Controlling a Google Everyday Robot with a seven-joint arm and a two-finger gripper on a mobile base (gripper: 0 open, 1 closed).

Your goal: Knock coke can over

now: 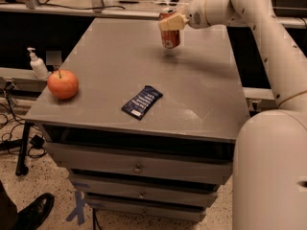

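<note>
Next, my gripper releases the coke can on the grey table (168, 63) just past the dark blue snack packet. The can is now near the table's far middle.
The coke can (171, 37) is a red can with a silver top, near the far middle of the grey table (201, 95). It is held about upright above the table, slightly tilted, with a small shadow below it. My gripper (169, 22) reaches in from the right at the end of the white arm (268, 37). Its pale finger (172, 21) lies across the upper front of the can, and the jaws are shut around the can's top part.
A round orange-red apple (63, 84) sits at the table's left front edge. A flat dark blue snack packet (142, 101) lies in the front middle. A pump bottle (37, 65) stands on a shelf left of the table. A shoe (33, 212) shows on the floor at bottom left.
</note>
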